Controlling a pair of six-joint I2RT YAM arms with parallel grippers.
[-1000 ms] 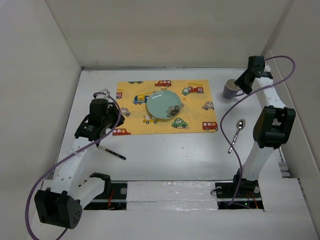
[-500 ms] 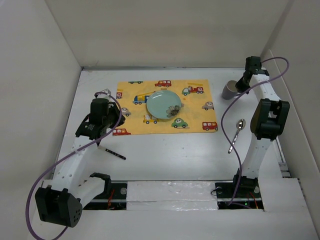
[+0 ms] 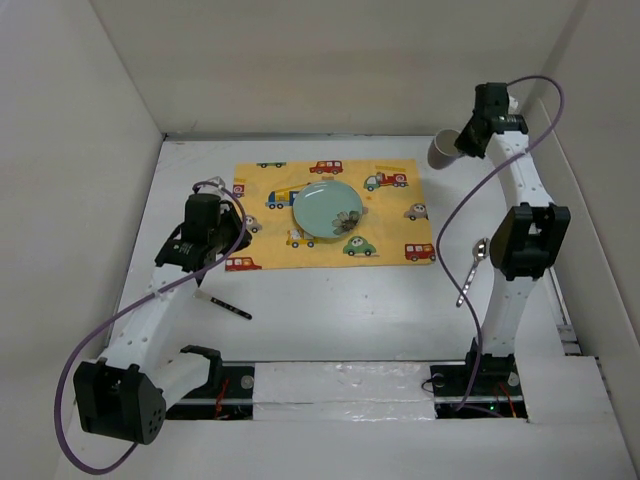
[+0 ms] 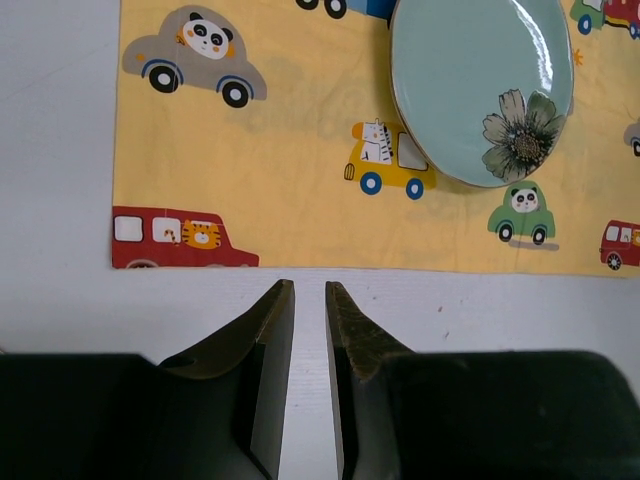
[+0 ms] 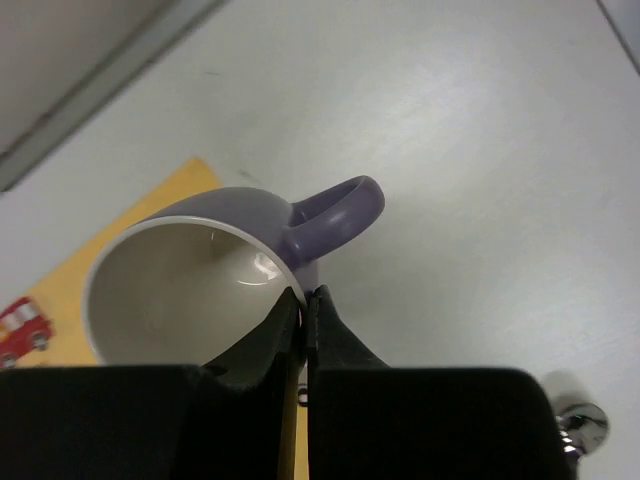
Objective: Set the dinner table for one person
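Observation:
Next, I set the purple mug, now tilted in the air past the placemat, on the placemat's red fire truck with the ladder (image 3: 399, 180) with my right gripper.
The dinner table (image 3: 340, 300) is a white tabletop carrying a yellow car-print placemat (image 3: 395, 215) with a pale green flowered plate (image 3: 328, 210) on it. My right gripper (image 3: 462, 143) is shut on the rim of a purple mug (image 3: 442, 148), holding it tilted in the air past the placemat's far right corner. In the right wrist view the fingers pinch the mug (image 5: 190, 280) wall beside the handle, at the gripper (image 5: 303, 293). My left gripper (image 4: 309, 285) hovers over bare table just short of the placemat (image 4: 300, 200), its jaws a narrow gap apart and holding nothing.
A metal spoon (image 3: 474, 268) lies on the table right of the placemat, beside the right arm. A thin dark stick-like utensil (image 3: 228, 307) lies near the left arm. White walls enclose the table on three sides.
My right gripper shut on the mug's rim and lifted it off the table, up and toward the far wall. The left arm has barely shifted.

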